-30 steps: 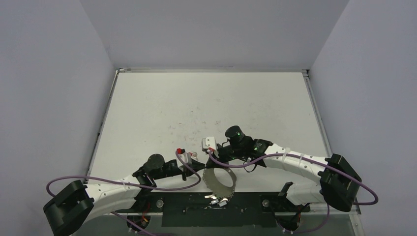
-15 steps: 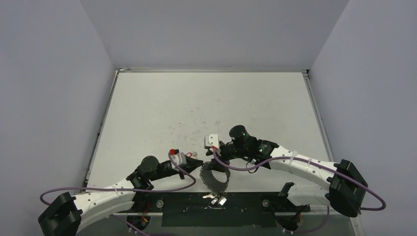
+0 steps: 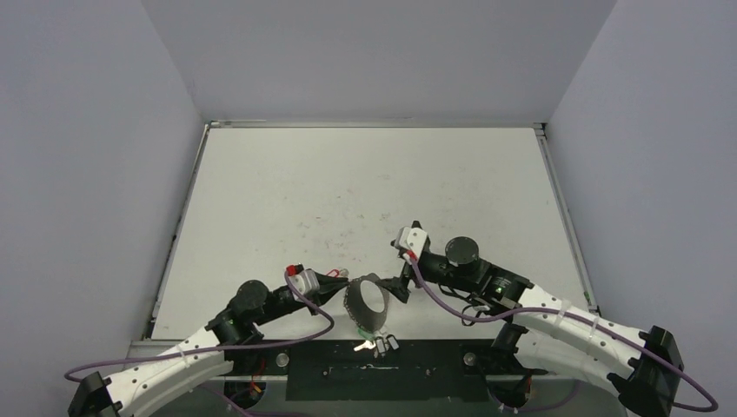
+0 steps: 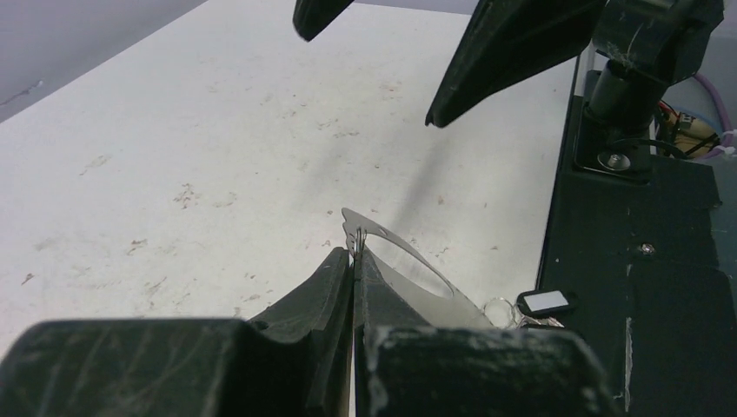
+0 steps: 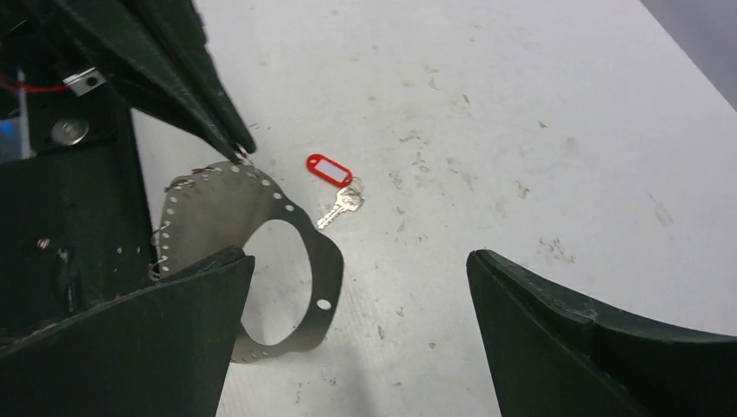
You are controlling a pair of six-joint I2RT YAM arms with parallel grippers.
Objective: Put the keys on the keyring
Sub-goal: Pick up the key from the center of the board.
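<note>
I will next close my right gripper on the green tag's ring end (image 3: pixel 368 335), near the black base plate, to pick up its key.
The keyring (image 5: pixel 209 208) is a flat grey metal loop with small holes round its edge, held tilted above the table (image 3: pixel 365 191). My left gripper (image 4: pixel 355 254) is shut on its top edge, and in the top view the left gripper (image 3: pixel 337 280) sits just left of the keyring (image 3: pixel 363 302). My right gripper (image 5: pixel 361 256) stands open just right of the keyring, holding nothing. A silver key with a red tag (image 5: pixel 330 170) lies flat on the table beyond the ring. Another key with a dark-framed tag (image 4: pixel 546 302) hangs from the keyring near the near edge.
A black base plate (image 3: pixel 348 369) runs along the near edge between the arm mounts, and the tagged key (image 3: pixel 375 345) lies partly on it. Purple cables (image 3: pixel 452 304) loop off both arms. Grey walls close in the table on three sides.
My right gripper opened, let go of the keyring and drew back to the right. My left gripper kept its hold and shifted the ring a little to the left and away.
</note>
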